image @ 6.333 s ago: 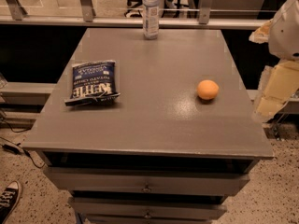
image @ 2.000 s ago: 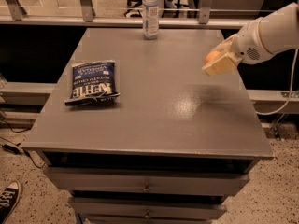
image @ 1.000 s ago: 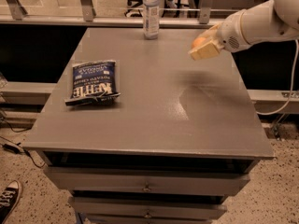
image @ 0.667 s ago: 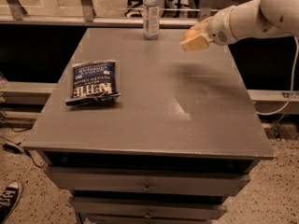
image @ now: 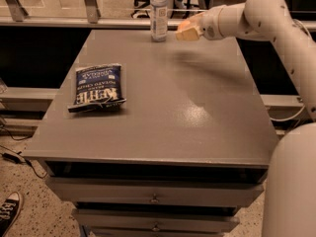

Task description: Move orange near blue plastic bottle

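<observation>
Next, my gripper lets go of the orange at the table's far edge (image: 174,37), beside the base of the blue plastic bottle.
The clear plastic bottle (image: 159,13) stands upright at the far edge of the grey table (image: 197,112), with a white cap and a pale label. My gripper (image: 188,31) hovers just right of the bottle, a little above the tabletop, at the end of the white arm coming in from the right. It is shut on the orange (image: 184,23). Only a sliver of orange colour shows between the pale fingers.
A dark-blue chip bag (image: 98,87) lies flat on the table's left side. Drawers (image: 155,199) sit under the tabletop. A railing and glass run behind the far edge. A shoe (image: 10,212) shows on the floor at the lower left.
The orange has left the table's right side and is in my gripper. The gripper has carried it up and to the left, to just right of the bottle.
</observation>
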`<state>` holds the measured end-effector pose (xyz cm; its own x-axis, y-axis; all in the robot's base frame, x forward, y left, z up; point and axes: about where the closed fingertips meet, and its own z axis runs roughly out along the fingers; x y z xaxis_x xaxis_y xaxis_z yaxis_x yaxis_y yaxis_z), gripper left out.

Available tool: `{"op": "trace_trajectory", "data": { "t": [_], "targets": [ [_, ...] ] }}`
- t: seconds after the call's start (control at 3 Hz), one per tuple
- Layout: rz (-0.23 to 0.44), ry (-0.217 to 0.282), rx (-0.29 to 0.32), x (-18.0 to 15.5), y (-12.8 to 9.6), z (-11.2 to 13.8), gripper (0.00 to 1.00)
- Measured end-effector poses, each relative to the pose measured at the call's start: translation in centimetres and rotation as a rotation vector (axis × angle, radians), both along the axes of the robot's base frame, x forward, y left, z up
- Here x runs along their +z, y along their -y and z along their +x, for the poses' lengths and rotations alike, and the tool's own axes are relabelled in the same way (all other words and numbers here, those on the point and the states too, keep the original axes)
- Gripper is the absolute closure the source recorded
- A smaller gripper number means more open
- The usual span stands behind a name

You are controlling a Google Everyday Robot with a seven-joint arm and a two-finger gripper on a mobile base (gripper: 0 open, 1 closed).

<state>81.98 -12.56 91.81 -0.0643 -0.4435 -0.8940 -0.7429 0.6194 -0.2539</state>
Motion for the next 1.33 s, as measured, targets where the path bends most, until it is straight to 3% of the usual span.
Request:
{"op": "trace_trajectory", "data": {
  "t": [0.67,1.0,1.33],
  "targets": [
    [0.049,-0.001,-0.086,-2.3,-0.3,5.2,1.0],
    [0.062,-0.024,-0.097,-3.5,-0.8,6.3,0.92],
    [0.078,-0.046,-0.088,-4.2,-1.6,6.7,0.69]
  ]
}}
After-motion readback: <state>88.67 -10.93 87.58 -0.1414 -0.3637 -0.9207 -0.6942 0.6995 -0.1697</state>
